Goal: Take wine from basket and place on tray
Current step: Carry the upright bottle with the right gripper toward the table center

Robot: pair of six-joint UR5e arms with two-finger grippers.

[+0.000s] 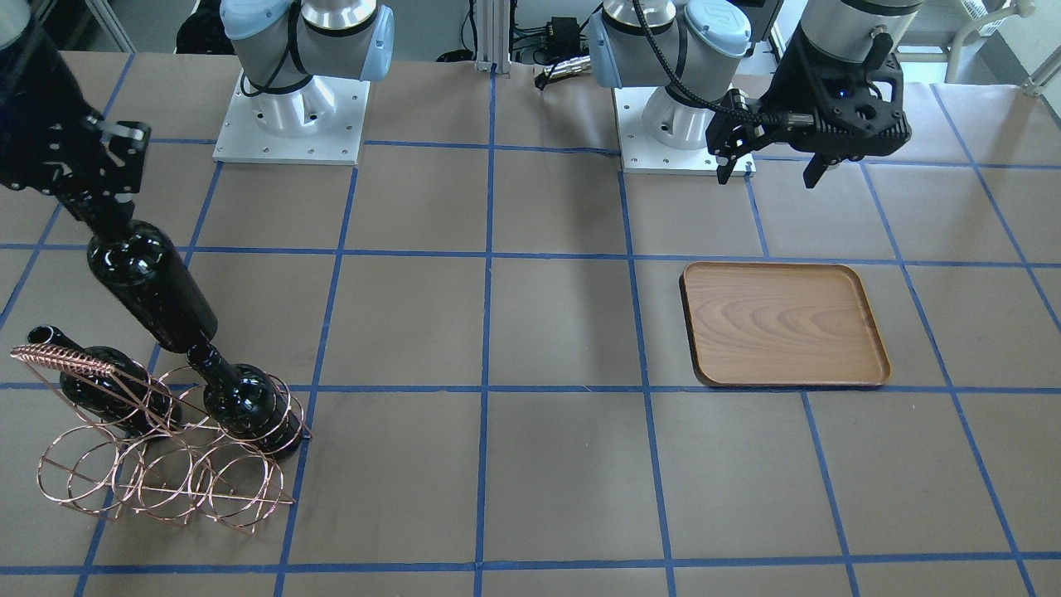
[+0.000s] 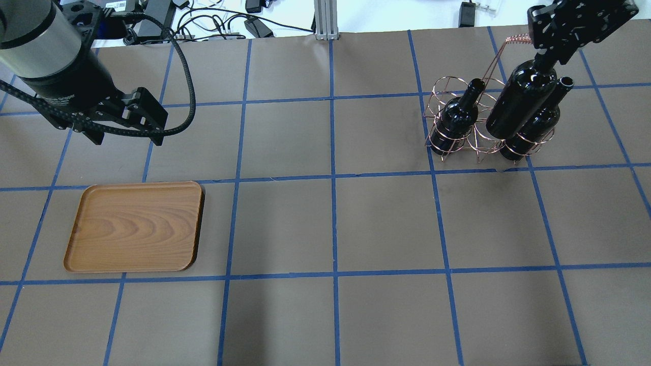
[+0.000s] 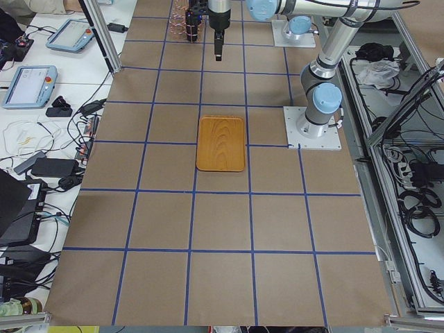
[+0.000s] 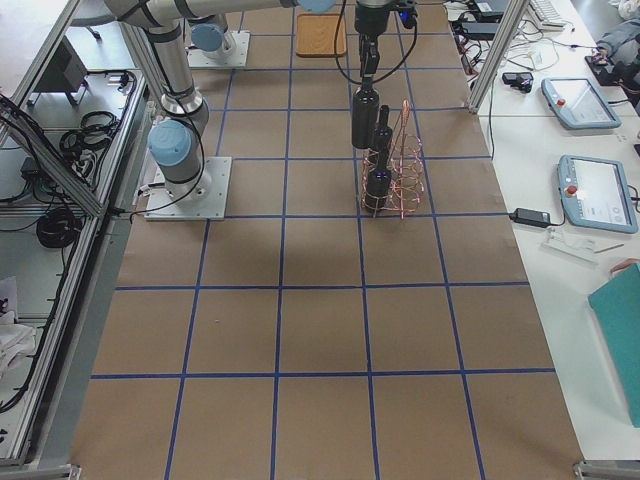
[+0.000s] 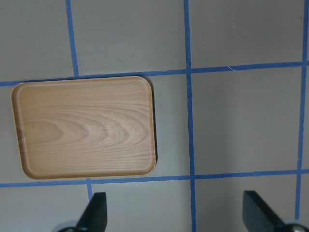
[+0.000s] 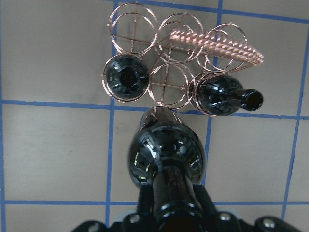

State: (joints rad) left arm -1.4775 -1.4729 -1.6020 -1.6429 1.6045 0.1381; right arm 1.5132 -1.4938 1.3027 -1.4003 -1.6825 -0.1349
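Note:
My right gripper should stand the wine bottle on the bare table (image 1: 564, 305) between the basket and the tray, nearer the tray.
My right gripper (image 1: 108, 207) is shut on the neck of a near-black wine bottle (image 1: 153, 286) and holds it raised over the robot-side edge of the copper wire basket (image 1: 162, 477). The wrist view looks down the held bottle (image 6: 166, 154) at the basket (image 6: 212, 43). Two more bottles (image 1: 108, 390) (image 1: 249, 406) stand in the basket's rings. The brown wooden tray (image 2: 137, 226) lies bare on the left side of the table. My left gripper (image 2: 127, 129) hangs open and empty above the table beside the tray (image 5: 87, 128).
The table is brown paper with a grid of blue tape (image 2: 333, 178). The two arm bases (image 1: 290, 116) (image 1: 684, 116) stand at the robot's edge. Cables and an aluminium post (image 2: 325, 20) lie beyond the far edge.

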